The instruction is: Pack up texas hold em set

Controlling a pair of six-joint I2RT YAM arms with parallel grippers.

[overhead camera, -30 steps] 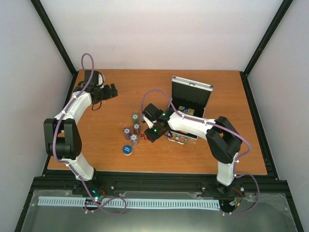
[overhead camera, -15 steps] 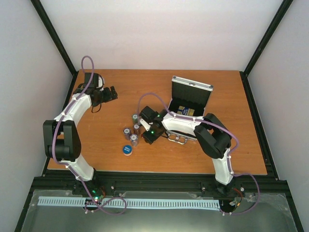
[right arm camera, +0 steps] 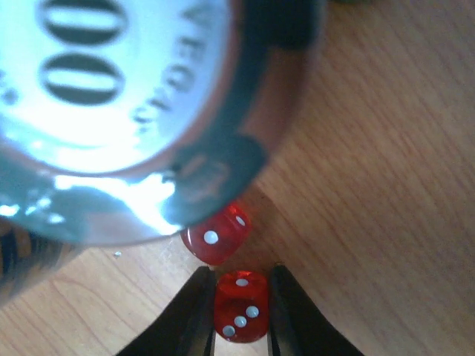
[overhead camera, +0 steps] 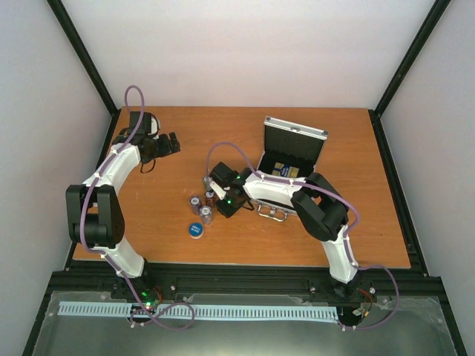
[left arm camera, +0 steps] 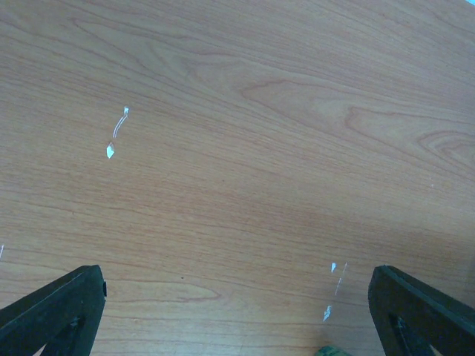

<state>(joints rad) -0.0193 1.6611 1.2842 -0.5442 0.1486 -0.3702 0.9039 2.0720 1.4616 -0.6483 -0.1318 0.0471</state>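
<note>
Next, I release the red die from my right gripper inside the silver case (overhead camera: 289,184), at a spot just in front of the blue-yellow card box.
The silver case (overhead camera: 295,132) stands open at the back right, with the red-yellow card boxes (overhead camera: 286,170) inside on the black lining. Short chip stacks (overhead camera: 196,202) stand at mid-table, and the blue round disc (overhead camera: 195,231) lies in front of them. My right gripper (overhead camera: 216,197) is down among the stacks. In the right wrist view it (right arm camera: 241,285) is shut on a red die (right arm camera: 242,308). A second red die (right arm camera: 217,236) lies just beyond, under a chip stack's (right arm camera: 111,96) edge. My left gripper (overhead camera: 168,143) is open and empty at the far left, over bare wood (left arm camera: 237,297).
The case's handle (overhead camera: 273,214) lies by my right forearm. The chip stacks crowd close around my right gripper. Black frame posts rise at the table's back corners, and a rail (overhead camera: 223,280) runs along the near edge.
My right gripper has moved left, away from the case and in among the chip stacks. The left arm has barely moved.
</note>
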